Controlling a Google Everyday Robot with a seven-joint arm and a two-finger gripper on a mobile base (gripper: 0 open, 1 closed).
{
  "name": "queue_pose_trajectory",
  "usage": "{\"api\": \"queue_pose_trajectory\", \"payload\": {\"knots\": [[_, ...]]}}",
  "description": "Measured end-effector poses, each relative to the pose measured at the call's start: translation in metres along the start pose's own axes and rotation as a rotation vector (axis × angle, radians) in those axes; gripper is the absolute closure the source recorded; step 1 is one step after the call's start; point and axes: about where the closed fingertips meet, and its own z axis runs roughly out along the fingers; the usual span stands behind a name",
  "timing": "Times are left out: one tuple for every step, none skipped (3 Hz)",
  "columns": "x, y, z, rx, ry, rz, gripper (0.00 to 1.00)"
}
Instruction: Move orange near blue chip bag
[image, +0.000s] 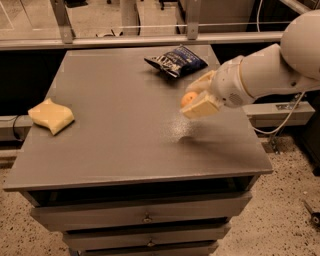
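My gripper is going to release the orange on the grey table (187, 71), against the blue chip bag's near edge.
The orange (188, 98) is a small round fruit held between the cream fingers of my gripper (196, 97), lifted above the grey table (125, 135) right of its middle. The gripper is shut on it, and the white arm reaches in from the right. The blue chip bag (176, 60), dark blue and crumpled with white lettering, lies at the table's far side, a short way beyond and slightly left of the orange. The orange is partly hidden by the fingers.
A pale yellow sponge (51, 116) lies near the table's left edge. The table has drawers (145, 217) below its front. A rail and glass panel (125, 40) run behind the table. A cable (280, 125) hangs at the right.
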Motion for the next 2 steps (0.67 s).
{"api": "queue_pose_trajectory", "payload": {"knots": [[-0.007, -0.080, 0.009, 0.143, -0.114, -0.016, 1.00], [-0.002, -0.141, 0.035, 0.210, -0.169, 0.005, 1.00]]}}
